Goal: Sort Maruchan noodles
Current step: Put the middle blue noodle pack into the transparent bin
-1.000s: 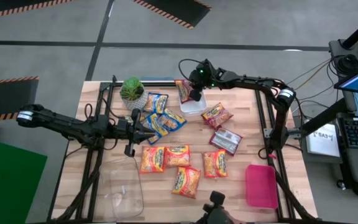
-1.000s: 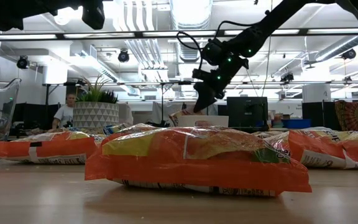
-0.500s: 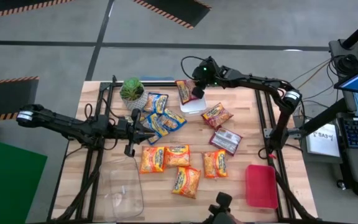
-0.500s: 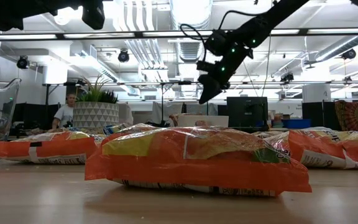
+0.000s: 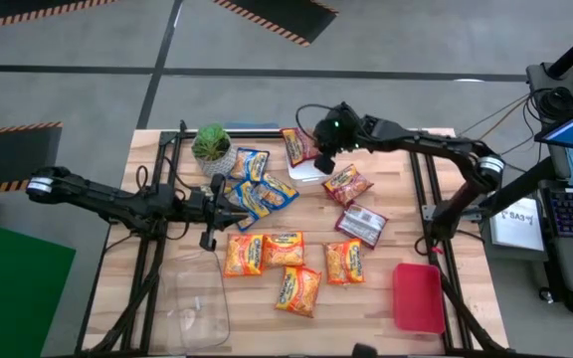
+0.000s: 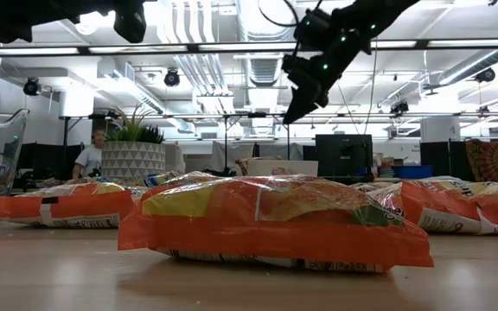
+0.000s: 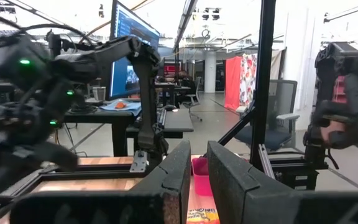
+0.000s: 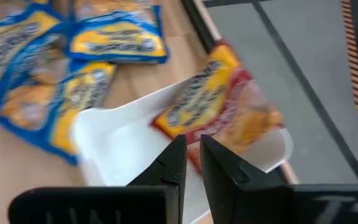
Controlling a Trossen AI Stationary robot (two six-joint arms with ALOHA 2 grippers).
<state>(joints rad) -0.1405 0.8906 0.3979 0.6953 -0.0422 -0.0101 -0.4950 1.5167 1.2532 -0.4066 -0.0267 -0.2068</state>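
Note:
The robot's left gripper needs to close on the near end (image 5: pixel 255 219) of the blue-and-yellow packet that is lying closest to the orange packets.
The Maruchan noodles lie spread over the wooden table: blue-and-yellow packets (image 5: pixel 257 179) at the far middle, orange ones (image 5: pixel 282 264) nearer, and red ones (image 5: pixel 348 183) toward the right. One red packet (image 8: pixel 216 106) lies half in a white tray (image 8: pixel 123 143), its far end over the rim. My right gripper (image 8: pixel 192 143) hangs shut and empty above that tray (image 5: pixel 309 171), clear of the packet (image 5: pixel 294 145). My left gripper (image 7: pixel 199 152) waits slightly open and empty over the table's left half (image 5: pixel 222 194), pointing level.
A potted green plant (image 5: pixel 212 146) stands at the far left beside the blue packets. A clear container (image 5: pixel 199 303) sits at the near left and a pink tray (image 5: pixel 418 296) at the near right. Black frame bars (image 5: pixel 421 189) run along both sides.
My right gripper has risen from the red packet and drawn back toward the table's right edge, leaving the packet lying in the white tray. The packet has dropped a little, down onto the tray.

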